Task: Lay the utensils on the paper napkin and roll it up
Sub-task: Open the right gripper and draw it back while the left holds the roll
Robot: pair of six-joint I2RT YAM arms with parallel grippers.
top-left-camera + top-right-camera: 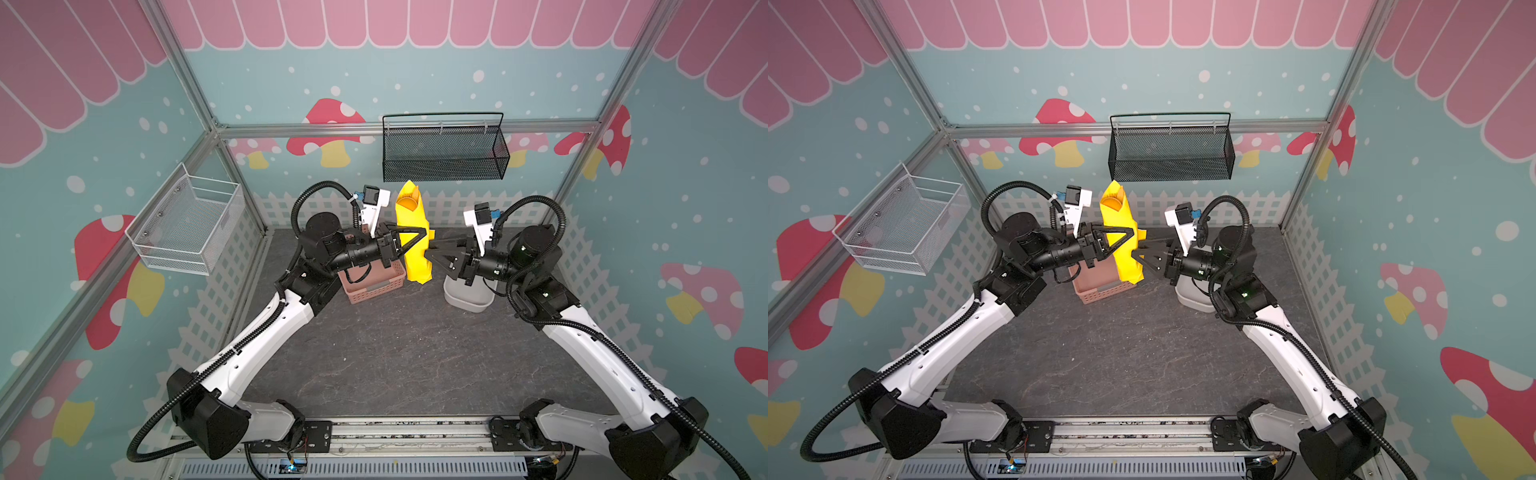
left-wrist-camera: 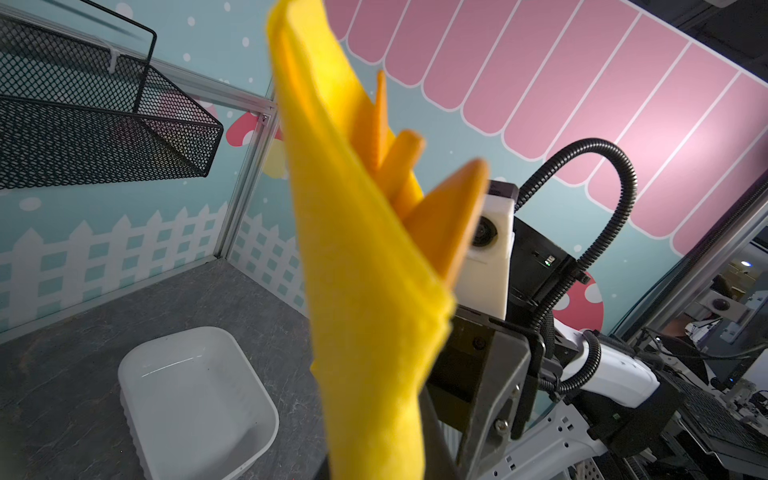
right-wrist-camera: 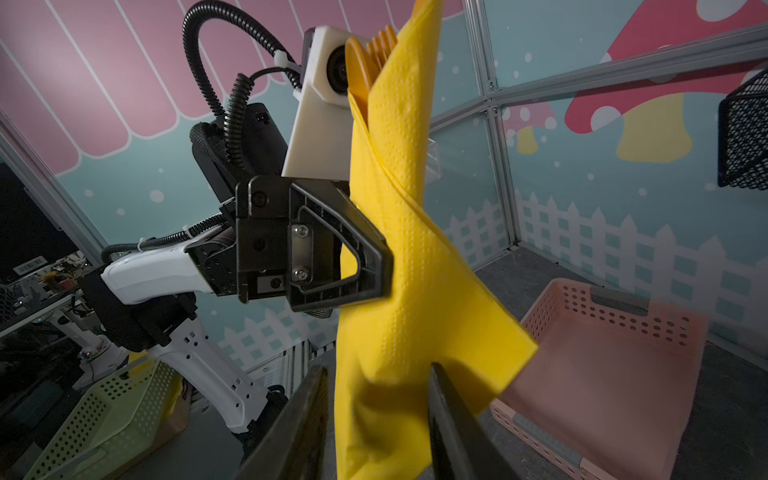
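Next, I back my right gripper off, press the napkin's corner against the roll and pinch the roll's lower end [image 1: 419, 275] with it, because that corner flares past my right gripper's fingers.
The yellow paper napkin [image 1: 415, 237] [image 1: 1121, 241] is rolled into a loose tube and held upright in the air above the table's far middle. Orange utensils [image 1: 407, 203] [image 3: 365, 62] poke out of its upper end, with a spoon bowl [image 2: 449, 216] and fork tines showing. My left gripper [image 1: 426, 235] [image 3: 374, 266] is shut across the middle of the roll. My right gripper [image 1: 434, 249] [image 3: 378, 415] comes from the opposite side, its two fingers against the roll's lower end, where a loose corner of paper flares out.
A pink perforated basket [image 1: 374, 282] [image 3: 602, 374] stands on the table under the left gripper. A white tub [image 1: 469, 299] [image 2: 195, 395] sits under the right wrist. A black mesh basket [image 1: 444, 149] hangs on the back wall, a white wire basket [image 1: 187, 224] on the left wall.
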